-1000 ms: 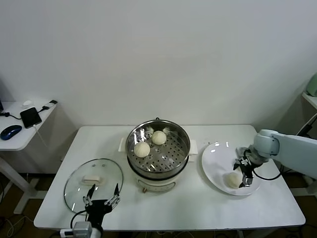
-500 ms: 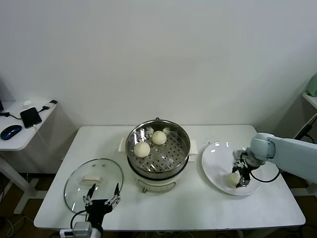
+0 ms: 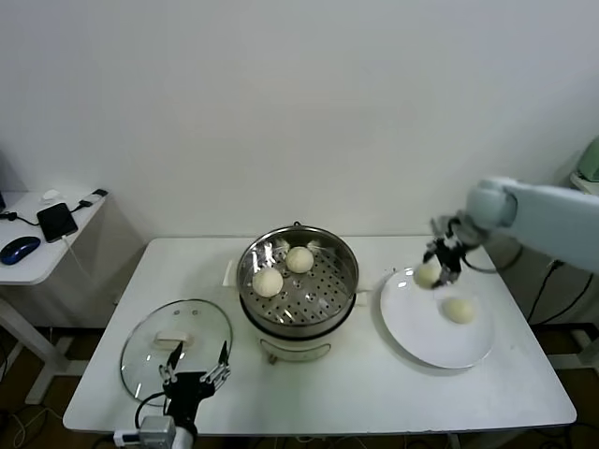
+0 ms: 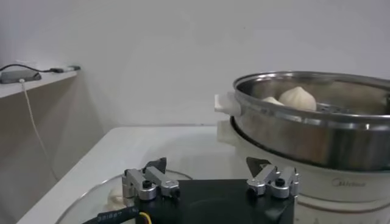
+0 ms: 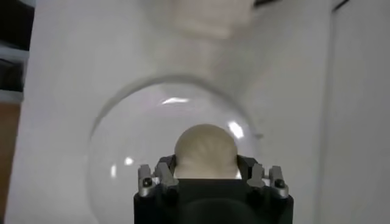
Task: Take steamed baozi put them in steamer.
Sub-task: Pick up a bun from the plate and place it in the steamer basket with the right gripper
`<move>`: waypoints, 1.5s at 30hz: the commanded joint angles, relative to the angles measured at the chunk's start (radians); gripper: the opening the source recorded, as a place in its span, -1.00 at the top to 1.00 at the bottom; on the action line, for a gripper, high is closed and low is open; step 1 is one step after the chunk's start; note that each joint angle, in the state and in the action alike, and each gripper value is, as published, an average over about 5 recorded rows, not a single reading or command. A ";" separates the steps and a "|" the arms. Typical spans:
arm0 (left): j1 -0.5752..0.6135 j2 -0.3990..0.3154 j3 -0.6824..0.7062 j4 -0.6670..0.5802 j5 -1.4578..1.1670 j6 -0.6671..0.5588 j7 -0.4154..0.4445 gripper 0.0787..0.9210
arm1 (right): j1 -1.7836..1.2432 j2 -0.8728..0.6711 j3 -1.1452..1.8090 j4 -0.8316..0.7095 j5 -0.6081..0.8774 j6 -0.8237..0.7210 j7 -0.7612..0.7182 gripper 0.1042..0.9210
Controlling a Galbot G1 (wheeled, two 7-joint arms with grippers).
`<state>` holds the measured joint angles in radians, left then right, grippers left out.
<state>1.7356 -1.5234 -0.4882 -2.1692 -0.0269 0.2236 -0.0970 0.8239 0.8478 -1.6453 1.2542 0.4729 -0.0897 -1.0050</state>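
My right gripper is going to release its baozi, still held over the white plate, on the bare front part of the steamer's perforated tray point(image 3: 295, 310).
The steel steamer point(image 3: 298, 285) stands mid-table on its white base with two cream baozi point(image 3: 269, 282) point(image 3: 299, 259) on its perforated tray; it also shows in the left wrist view point(image 4: 317, 128). My right gripper point(image 3: 435, 267) is shut on a third baozi point(image 3: 428, 274), held in the air over the far left part of the white plate point(image 3: 421, 327); it fills the jaws in the right wrist view point(image 5: 206, 152). A fourth baozi point(image 3: 458, 310) lies on the plate. My left gripper point(image 3: 194, 374) is open and empty, parked low at the table's front left by the glass lid.
The round glass lid point(image 3: 150, 351) lies flat at the front left of the white table point(image 3: 356, 393). A side desk point(image 3: 37, 257) with a phone and a mouse stands farther left. The wall is close behind the table.
My right gripper closed on a baozi on the plate and lifted it up and toward the steamer. One baozi stays on the plate. The left arm has not moved.
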 commanded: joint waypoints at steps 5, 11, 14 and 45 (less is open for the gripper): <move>0.002 0.003 -0.003 -0.002 -0.003 0.000 0.000 -0.77 | 0.183 0.356 0.030 0.277 -0.010 0.386 -0.019 -0.39; 0.014 0.008 -0.013 -0.002 -0.008 -0.007 -0.002 -0.77 | 0.008 0.401 0.039 0.255 -0.268 0.618 0.015 -0.39; 0.017 0.007 -0.013 0.000 -0.007 -0.009 -0.004 -0.77 | -0.061 0.421 0.043 0.205 -0.324 0.663 0.020 -0.39; 0.040 0.001 -0.011 -0.004 -0.005 -0.025 -0.010 -0.77 | 0.023 0.323 0.066 -0.023 -0.169 0.707 -0.026 -0.76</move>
<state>1.7737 -1.5215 -0.4979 -2.1747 -0.0317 0.1989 -0.1068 0.6815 1.2808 -1.5394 1.2647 0.1090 0.6046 -0.9386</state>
